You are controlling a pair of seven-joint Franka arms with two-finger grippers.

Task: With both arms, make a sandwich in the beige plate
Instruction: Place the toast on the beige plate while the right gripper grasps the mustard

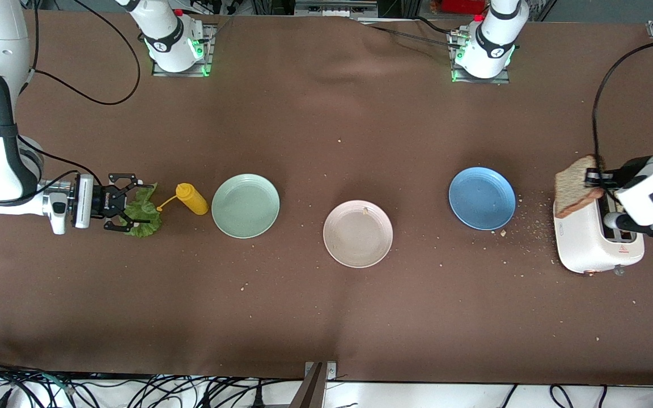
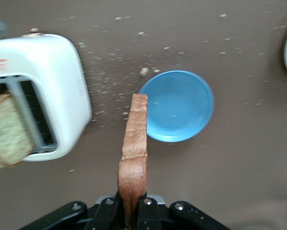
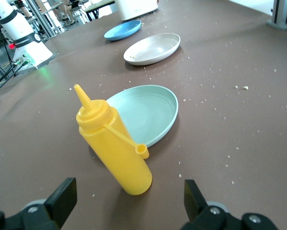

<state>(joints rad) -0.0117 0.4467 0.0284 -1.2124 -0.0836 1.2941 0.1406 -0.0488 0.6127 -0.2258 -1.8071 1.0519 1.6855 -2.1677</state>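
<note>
My left gripper will release the brown bread slice flat on the middle of the bare beige plate (image 1: 363,234). The slice is still over the white toaster.
My left gripper (image 1: 594,178) is shut on a brown bread slice (image 1: 575,186) and holds it on edge over the white toaster (image 1: 587,243). In the left wrist view the slice (image 2: 133,143) stands between the shut fingers, and a second slice (image 2: 6,132) sticks out of the toaster (image 2: 62,96) slot. The beige plate (image 1: 357,233) sits bare at mid-table. My right gripper (image 1: 129,204) is open, low at the table, its fingertips at the edge of the green lettuce leaf (image 1: 146,214). The lettuce does not show in the right wrist view, where the open gripper (image 3: 129,203) faces the bottle.
A yellow squeeze bottle (image 1: 191,198) stands upright between the lettuce and the mint-green plate (image 1: 245,205). The blue plate (image 1: 482,198) sits between the beige plate and the toaster. Crumbs are scattered around the toaster and blue plate.
</note>
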